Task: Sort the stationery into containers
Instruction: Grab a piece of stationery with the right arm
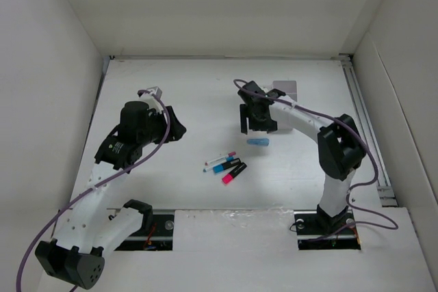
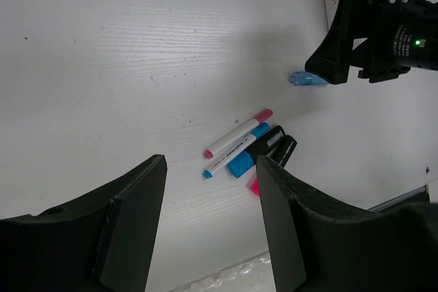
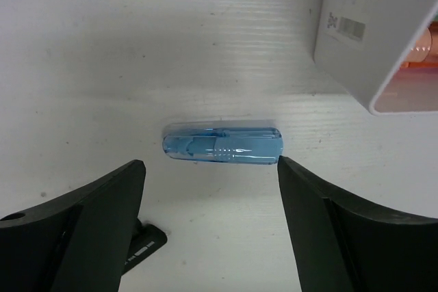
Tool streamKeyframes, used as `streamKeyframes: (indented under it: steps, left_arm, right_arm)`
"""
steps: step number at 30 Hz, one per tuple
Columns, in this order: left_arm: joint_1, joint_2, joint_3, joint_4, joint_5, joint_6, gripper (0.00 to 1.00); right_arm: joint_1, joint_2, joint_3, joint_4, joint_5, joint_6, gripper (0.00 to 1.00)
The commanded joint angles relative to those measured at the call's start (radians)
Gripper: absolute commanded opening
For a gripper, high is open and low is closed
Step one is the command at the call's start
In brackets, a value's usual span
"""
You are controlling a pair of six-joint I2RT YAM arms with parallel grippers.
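Note:
The pastel blue piece lies finger to finger lengthwise; my right gripper should first turn it, then grip across the piece's solid blue end [image 3: 256, 146].
A pastel blue stubby piece [image 1: 258, 142] lies flat on the white table; it also shows in the right wrist view [image 3: 221, 145] and the left wrist view [image 2: 306, 78]. My right gripper [image 1: 259, 126] is open and empty just above it, fingers [image 3: 102, 203] to either side [image 3: 211, 169]. The white container [image 1: 286, 89] stands just behind it [image 3: 373, 32]. Two thin white pens [image 2: 236, 135] and two black markers [image 2: 263, 152], one blue-ended, one pink-ended, lie grouped at mid-table [image 1: 226, 166]. My left gripper [image 1: 174, 128] is open and empty above the table [image 2: 212, 169], left of that group.
White walls enclose the table on the left, back and right. A metal rail [image 1: 366, 128] runs along the right edge. Purple cables [image 1: 164, 117] hang off both arms. The near table edge [image 1: 233, 213] lies below the markers.

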Motion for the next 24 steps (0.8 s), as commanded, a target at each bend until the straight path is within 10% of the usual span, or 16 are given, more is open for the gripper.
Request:
streamKeyframes:
  steps: [1, 24]
  left_arm:
    - [-0.005, -0.005, 0.034, 0.003, -0.01, 0.018, 0.52]
    - [-0.005, 0.004, 0.062, -0.037, -0.028, 0.028, 0.52]
  right_arm:
    - [0.033, 0.035, 0.05, -0.057, 0.04, -0.163, 0.84]
    - [-0.016, 0.234, 0.165, -0.067, -0.092, -0.26, 0.89]
